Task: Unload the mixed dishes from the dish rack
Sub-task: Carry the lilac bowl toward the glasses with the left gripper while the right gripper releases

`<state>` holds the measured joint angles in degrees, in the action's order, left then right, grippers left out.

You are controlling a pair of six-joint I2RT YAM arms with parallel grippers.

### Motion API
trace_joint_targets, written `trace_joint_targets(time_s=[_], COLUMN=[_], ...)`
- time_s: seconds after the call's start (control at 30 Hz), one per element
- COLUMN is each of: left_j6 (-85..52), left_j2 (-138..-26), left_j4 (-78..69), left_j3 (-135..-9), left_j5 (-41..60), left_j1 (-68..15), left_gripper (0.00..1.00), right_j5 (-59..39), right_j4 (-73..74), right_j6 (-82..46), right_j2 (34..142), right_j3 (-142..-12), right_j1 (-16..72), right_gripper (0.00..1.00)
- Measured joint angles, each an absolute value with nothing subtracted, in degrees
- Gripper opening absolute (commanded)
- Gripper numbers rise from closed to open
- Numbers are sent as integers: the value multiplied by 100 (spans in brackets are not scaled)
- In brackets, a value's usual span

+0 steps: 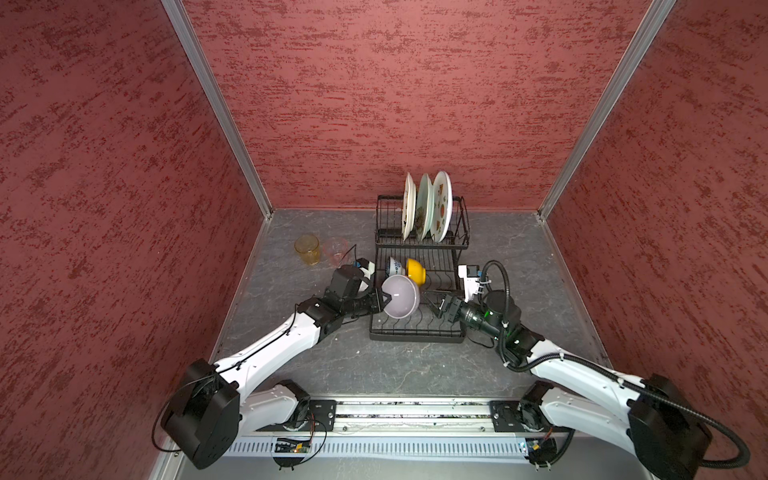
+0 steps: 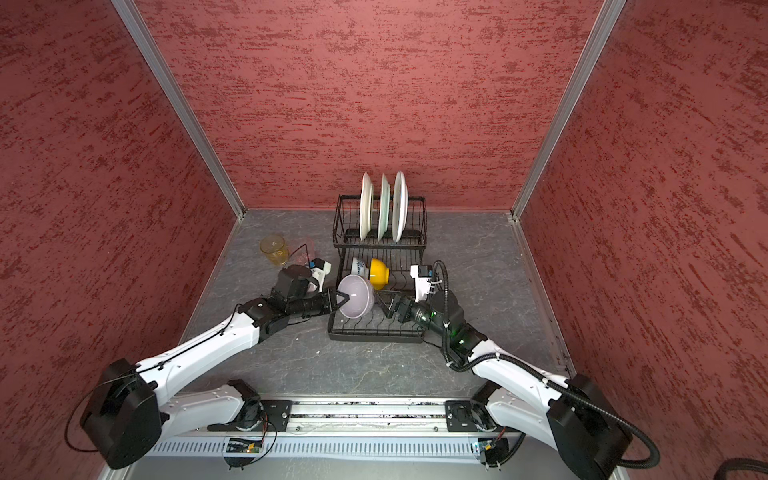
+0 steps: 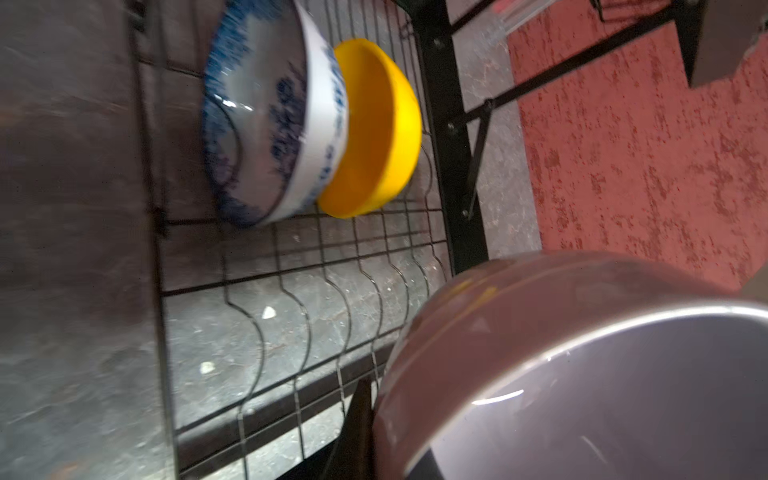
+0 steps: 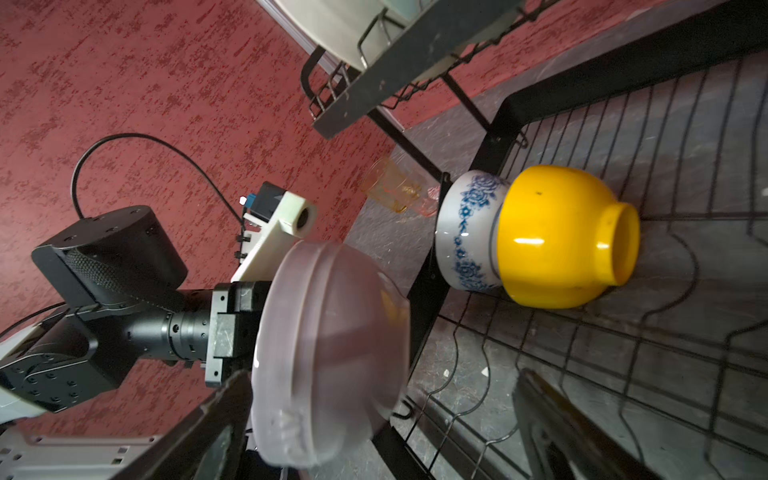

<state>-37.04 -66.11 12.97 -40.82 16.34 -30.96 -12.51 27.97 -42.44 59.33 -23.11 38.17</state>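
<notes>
Next, my left gripper sets the pale pink bowl free on the grey table (image 1: 319, 269), at a spot that is just in front of the two glasses.
The pale pink bowl (image 1: 401, 297) hangs tilted over the front tier of the black dish rack (image 1: 415, 332), with my left gripper (image 1: 385, 300) shut on its rim. In the left wrist view the bowl (image 3: 582, 374) fills the near corner beside one dark finger (image 3: 357, 432). My right gripper (image 1: 432, 305) stands open just right of the bowl; its wrist view shows the bowl's underside (image 4: 332, 340) close to one of the spread fingers (image 4: 224, 399). A blue-white bowl (image 1: 394, 266) and a yellow bowl (image 1: 415, 271) lean together on the front tier. Three plates (image 1: 426, 208) stand upright in the back tier.
An amber glass (image 1: 307, 249) and a pinkish glass (image 1: 334, 251) stand on the grey table left of the rack, just behind my left wrist. Red walls close in the back and both sides. Bare table lies in front of the rack (image 1: 374, 365).
</notes>
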Motion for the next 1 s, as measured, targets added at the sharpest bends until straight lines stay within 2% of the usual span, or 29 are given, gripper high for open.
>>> trace_joint_targets(time_s=[0.4,0.53,1.0], left_j6=[-3004,-2869,-2449], left_j2=[-5634,-5942,-7669], left_j4=[2674,2958,3166], left_j3=[-4082,-4139,-4915], left_j5=[694,395,-423], left_j1=[-1184,-607,51], left_gripper=[0,0,0], right_j5=[-607,-523,-473], right_j4=[1717,1461,672], right_j6=[-3758,-3649,-3291], right_j2=[5800,5975,6392], right_j3=[-2609,-2746,-3232], right_j1=[3815,3815,3815], right_gripper=[99,99,99])
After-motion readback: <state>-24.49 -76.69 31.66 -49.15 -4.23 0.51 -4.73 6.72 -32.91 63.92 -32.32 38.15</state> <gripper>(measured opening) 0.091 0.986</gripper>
